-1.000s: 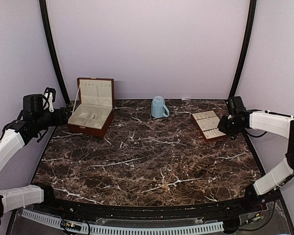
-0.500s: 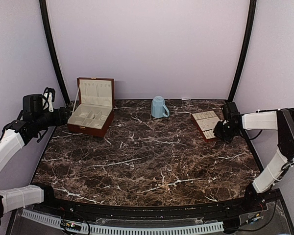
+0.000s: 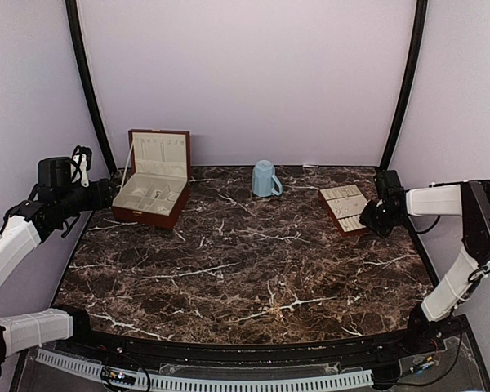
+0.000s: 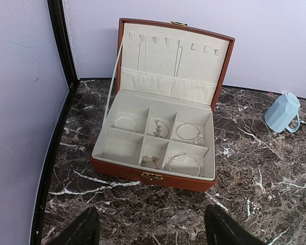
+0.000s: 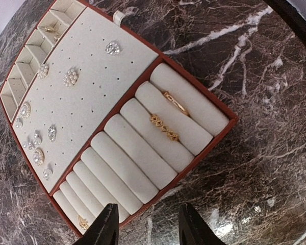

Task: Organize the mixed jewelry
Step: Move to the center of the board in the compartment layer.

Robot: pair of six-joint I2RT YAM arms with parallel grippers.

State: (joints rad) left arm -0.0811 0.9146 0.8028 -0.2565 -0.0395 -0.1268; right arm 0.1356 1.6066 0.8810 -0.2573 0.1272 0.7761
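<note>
My right gripper needs to pinch the tray's near rim (image 5: 149,205) and pull it toward the middle before sorting, because the cream-lined tray sits crooked, far from the open box.
The mixed jewelry lies in two holders. Silvery bangles (image 4: 189,132) and small chain pieces (image 4: 150,161) sit in compartments of the open reddish-brown wooden box (image 4: 122,173), which stands at the table's back left (image 3: 143,216). On the cream-lined tray (image 5: 92,97), at the right (image 3: 347,208), are sparkling stud earrings (image 5: 70,77) and gold rings (image 5: 164,127) on the rolls. My left gripper (image 4: 150,235) hovers open in front of the box's clasp, also visible from above (image 3: 102,194). My right gripper (image 5: 148,227) is open and empty just off the tray's near edge, and shows from above (image 3: 370,218).
A light-blue mug (image 3: 265,179) stands at the back centre, also in the left wrist view (image 4: 282,112). Black frame posts (image 3: 86,82) rise at both back corners. The brown marble tabletop (image 3: 245,261) stretches between box and tray.
My right gripper has dropped slightly toward the tray's near-right edge and its jaws have narrowed. The left arm has not moved.
</note>
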